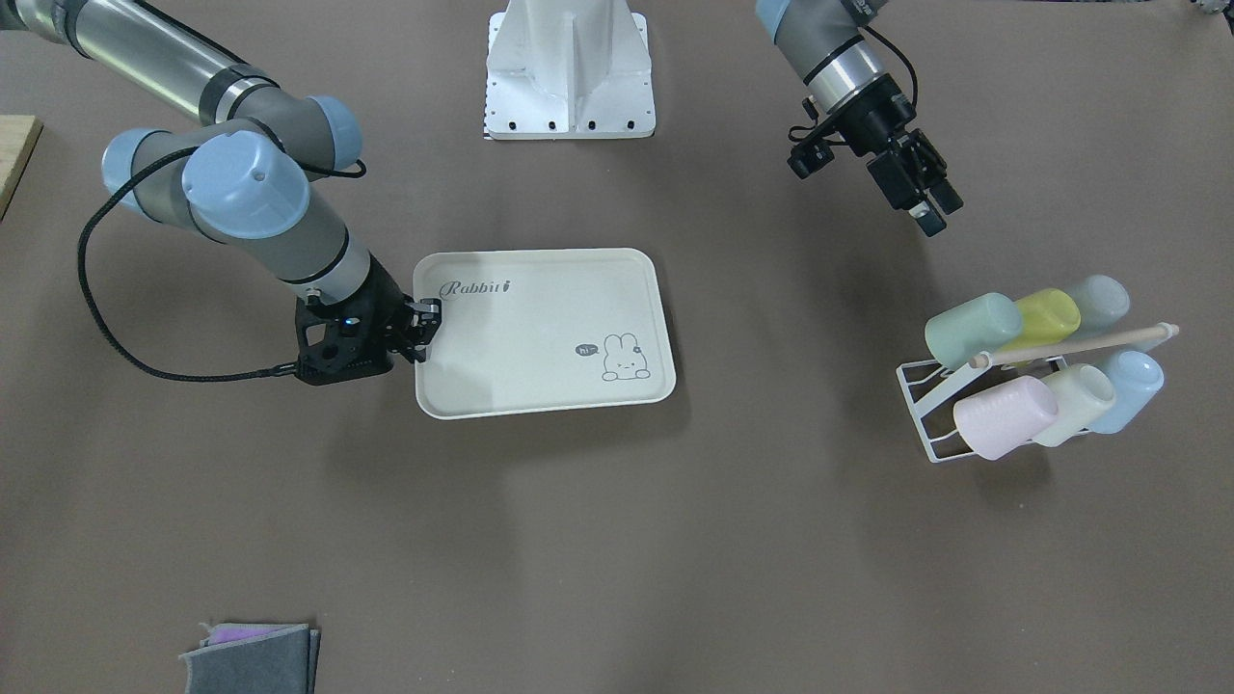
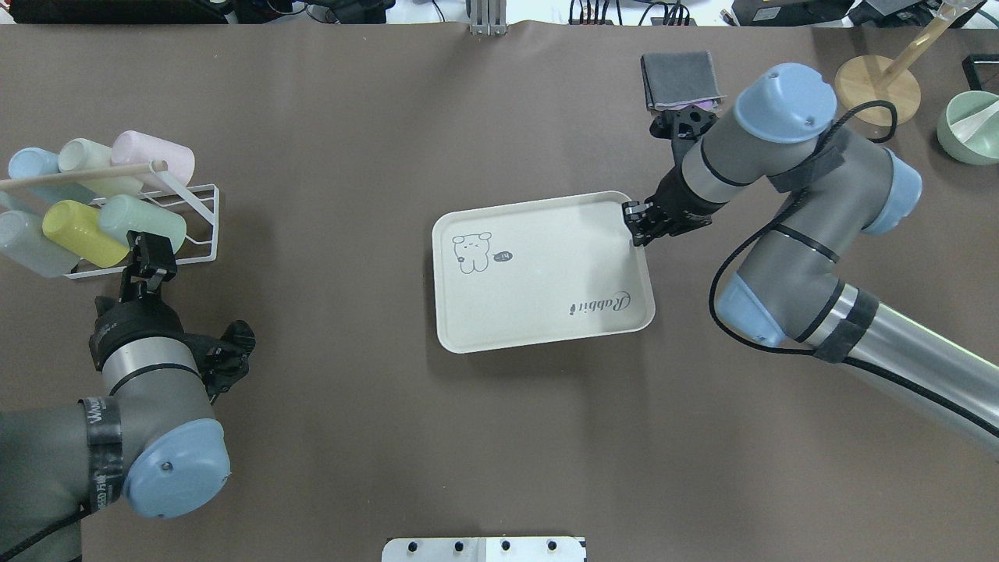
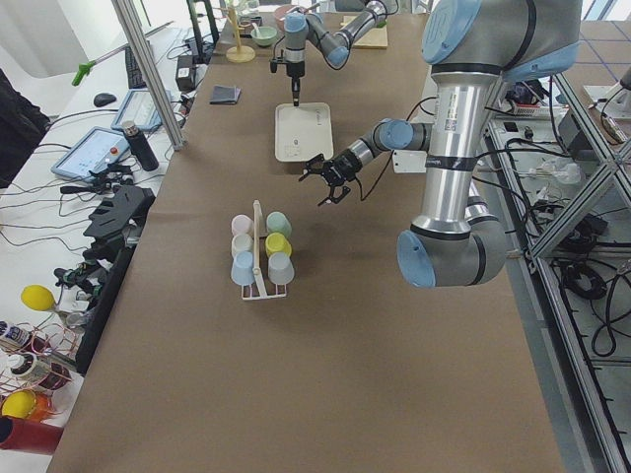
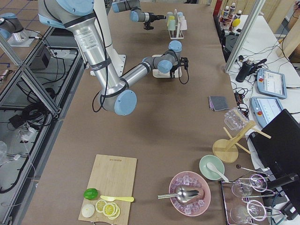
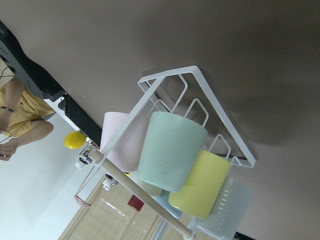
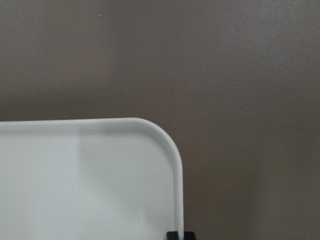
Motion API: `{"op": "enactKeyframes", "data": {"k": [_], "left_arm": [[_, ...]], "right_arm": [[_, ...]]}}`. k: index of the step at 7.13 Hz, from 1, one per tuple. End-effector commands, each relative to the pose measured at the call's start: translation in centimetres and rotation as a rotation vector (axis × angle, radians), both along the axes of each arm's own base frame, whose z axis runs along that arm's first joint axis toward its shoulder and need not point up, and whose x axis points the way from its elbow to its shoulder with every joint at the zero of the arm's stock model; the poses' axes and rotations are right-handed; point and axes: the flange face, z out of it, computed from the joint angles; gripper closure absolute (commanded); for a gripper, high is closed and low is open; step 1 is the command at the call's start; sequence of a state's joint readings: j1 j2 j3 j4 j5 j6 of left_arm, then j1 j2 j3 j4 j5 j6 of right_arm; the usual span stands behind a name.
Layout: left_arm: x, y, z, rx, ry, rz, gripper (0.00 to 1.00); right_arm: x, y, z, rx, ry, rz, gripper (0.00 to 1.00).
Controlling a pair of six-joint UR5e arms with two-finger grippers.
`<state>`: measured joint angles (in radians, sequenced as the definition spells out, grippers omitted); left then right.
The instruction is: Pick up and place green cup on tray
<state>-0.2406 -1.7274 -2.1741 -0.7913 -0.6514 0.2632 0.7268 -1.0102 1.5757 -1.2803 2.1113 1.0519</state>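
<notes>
My left gripper needs to move to the white wire rack and grip around the body of the green cup [image 1: 963, 334] [image 5: 171, 151], next to the yellow-green cup.
The green cup [image 1: 972, 328] lies mouth-down on a white wire rack [image 1: 921, 386], next to a yellow-green cup [image 1: 1046, 313]. It also shows in the overhead view [image 2: 144, 221] and near the middle of the left wrist view [image 5: 170, 150]. My left gripper [image 1: 933, 212] hovers just short of the cup [image 2: 154, 261], open and empty. The cream tray [image 1: 540, 328] with "Rabbit" script lies mid-table [image 2: 546, 273]. My right gripper [image 1: 421, 333] is shut on the tray's short edge near a corner [image 2: 636, 222]. The tray corner shows in the right wrist view [image 6: 75, 175].
The rack also holds pink [image 1: 1003, 416], cream [image 1: 1075, 403] and pale blue [image 1: 1128, 386] cups under a wooden dowel [image 1: 1080, 345]. Folded grey cloths [image 2: 679, 78] lie behind the right arm. A wooden stand [image 2: 874, 78] and a green bowl [image 2: 972, 125] sit at the far right.
</notes>
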Motion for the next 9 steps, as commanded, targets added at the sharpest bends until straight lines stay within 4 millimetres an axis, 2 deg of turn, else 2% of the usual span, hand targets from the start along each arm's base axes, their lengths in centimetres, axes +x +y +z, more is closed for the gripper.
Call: {"op": "enactKeyframes", "data": {"k": [1,3,4,5,6,7,8,9], "left_arm": [[0.9,-0.4,3.1,0.019,-0.093,0.005,0.02],[1.9,-1.1,5.1,0.054,-0.162,0.008,0.03],[2.4,-1.3,6.4,0.048,-0.206,0.018,0.03],[2.6,-1.8,6.7,0.061,-0.266,0.044,0.03],[2.8,-2.0,7.4,0.054,-0.287,0.045,0.03],[3.1,-2.8,8.8,0.046,-0.309,0.032,0.03],[2.9,-3.7,9.6,0.045,-0.317,0.015,0.03],[3.2,-4.1,10.1,0.053,-0.301,0.008,0.03]], "right_arm": [[-3.8,-0.9,-3.0,-0.016,0.009,0.037,1.0],[-6.2,-2.4,-3.7,-0.027,0.029,0.038,1.0],[-7.2,-1.7,-3.5,-0.022,0.039,0.039,1.0],[-7.9,-0.9,-3.1,-0.02,0.046,0.027,1.0],[-7.8,-0.9,-2.5,-0.023,0.05,0.029,1.0],[-7.8,-0.8,-2.0,-0.026,0.053,0.027,0.96],[-7.5,-0.6,-1.2,-0.033,0.055,0.022,0.76],[-7.3,-0.5,-0.5,-0.029,0.066,0.024,0.01]]}}
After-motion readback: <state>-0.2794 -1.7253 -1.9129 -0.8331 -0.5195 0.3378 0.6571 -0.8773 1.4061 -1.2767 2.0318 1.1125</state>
